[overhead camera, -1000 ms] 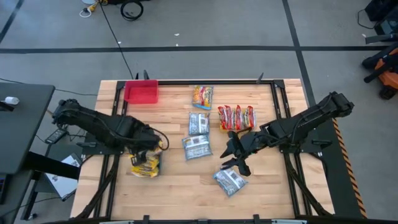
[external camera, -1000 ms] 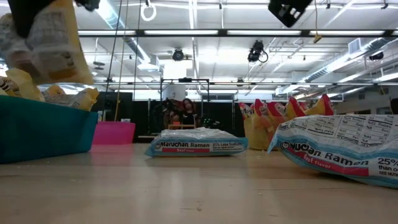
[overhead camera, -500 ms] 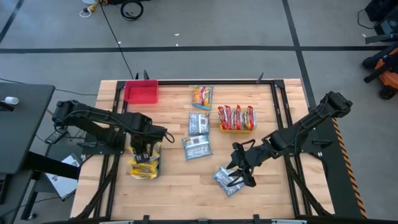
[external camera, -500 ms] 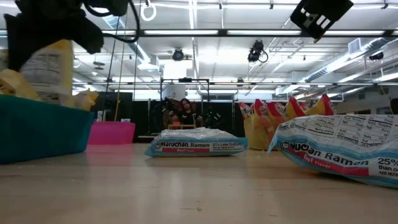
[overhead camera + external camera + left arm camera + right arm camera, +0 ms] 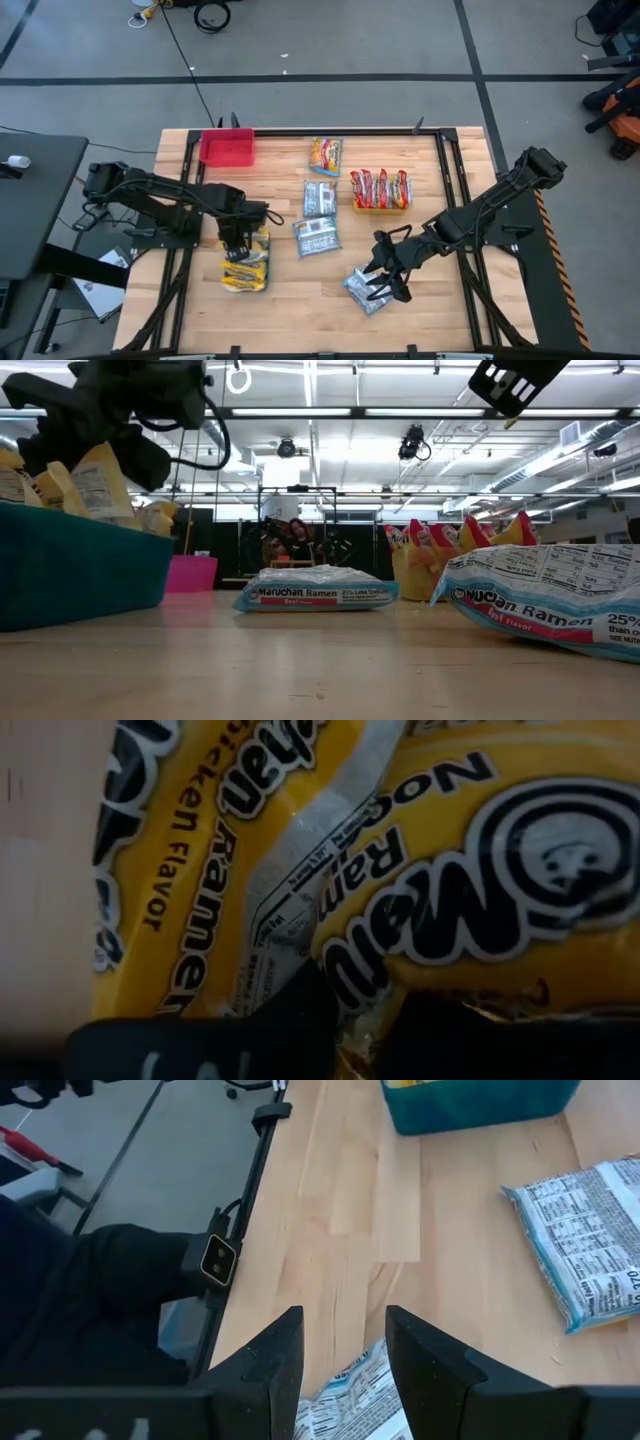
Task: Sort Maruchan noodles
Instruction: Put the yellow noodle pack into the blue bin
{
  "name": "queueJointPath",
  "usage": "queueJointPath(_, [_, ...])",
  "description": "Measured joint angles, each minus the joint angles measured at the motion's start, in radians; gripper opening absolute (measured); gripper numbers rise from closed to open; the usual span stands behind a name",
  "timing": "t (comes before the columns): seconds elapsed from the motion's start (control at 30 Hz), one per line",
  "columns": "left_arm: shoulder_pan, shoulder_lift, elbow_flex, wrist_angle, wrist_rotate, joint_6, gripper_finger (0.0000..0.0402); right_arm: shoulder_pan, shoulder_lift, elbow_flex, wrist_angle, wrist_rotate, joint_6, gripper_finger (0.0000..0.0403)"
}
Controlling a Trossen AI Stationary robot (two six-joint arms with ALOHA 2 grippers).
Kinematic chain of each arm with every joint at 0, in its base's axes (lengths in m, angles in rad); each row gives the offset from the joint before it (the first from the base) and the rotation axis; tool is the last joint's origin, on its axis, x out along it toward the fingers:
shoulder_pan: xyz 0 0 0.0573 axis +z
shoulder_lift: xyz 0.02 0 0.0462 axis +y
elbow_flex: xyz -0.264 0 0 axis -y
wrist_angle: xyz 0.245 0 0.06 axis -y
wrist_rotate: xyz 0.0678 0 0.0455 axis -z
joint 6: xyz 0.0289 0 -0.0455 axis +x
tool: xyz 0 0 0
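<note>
Next, I let go of the yellow packet with my left gripper while it is still in its teal bin (image 5: 222, 250), close beside the black rail under that arm.
Several yellow Maruchan noodle packets (image 5: 246, 268) stand packed in a teal bin (image 5: 70, 570) at the table's near left. My left gripper (image 5: 238, 243) points steeply down into the bin and is shut on one yellow packet (image 5: 470, 870). A silver-blue packet (image 5: 366, 292) lies flat near the front edge. My right gripper (image 5: 385, 283) hovers open just above this packet's end (image 5: 360, 1390), one finger on each side of it. My left gripper pinches a crinkled edge of the yellow packet (image 5: 362, 1018) between its two fingers, coming from above and pointing steeply down. The packet sits among the other yellow packets inside the teal bin.
Two more silver-blue packets (image 5: 320, 198) (image 5: 316, 236) lie mid-table, with an orange packet (image 5: 325, 155) beyond them. A yellow bin holds red packets (image 5: 380, 188). A pink-red bin (image 5: 227, 148) stands at the far left. Bare wood lies along the near edge.
My left gripper has come down with the yellow packet into the teal bin, tipping steeper, and the bin has shifted a little toward the table's right. My right gripper moved toward the near edge and down over the silver-blue packet, then kept still.
</note>
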Motion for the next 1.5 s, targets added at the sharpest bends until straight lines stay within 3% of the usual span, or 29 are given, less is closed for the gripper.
queueJointPath(0.13, [0.007,0.001,0.003,-0.039,-0.001,-0.006,0.0037,0.002,0.0,0.0,0.0,-0.002,0.0,0.0148])
queueJointPath(0.3, [0.005,0.005,0.101,-0.304,-0.059,-0.008,0.0036,0.002,0.0,0.0,0.0,-0.002,0.015,0.0148])
queueJointPath(0.4, [0.005,0.004,0.141,-0.401,-0.15,-0.031,0.0036,0.001,0.0,0.0,0.0,0.0,0.015,0.0148])
queueJointPath(0.6, [0.007,0.003,0.072,-0.31,-0.185,-0.055,0.0036,0.002,0.0,0.0,0.0,0.023,0.015,0.0148])
queueJointPath(0.87, [0.005,0.001,0.008,-0.278,-0.312,-0.087,0.0038,0.019,0.0,0.0,0.0,0.023,0.018,0.0148])
queueJointPath(1.03, [-0.016,0.003,0.09,-0.317,-0.33,-0.024,0.0072,0.021,0.0,0.0,-0.001,0.024,0.017,0.0148])
queueJointPath(1.27, [-0.067,0.002,0.264,-0.442,-0.321,0.01,0.0159,0.021,0.0,0.0,-0.009,0.025,0.015,0.0148])
queueJointPath(1.37, [-0.142,0.001,0.318,-0.438,-0.304,0.037,0.0177,0.021,0.0,0.0,-0.014,0.025,0.015,0.0148])
queueJointPath(1.5, [-0.294,0.001,0.299,-0.346,-0.385,0.137,0.0169,0.029,0.0,0.0,-0.029,0.025,0.014,0.0148])
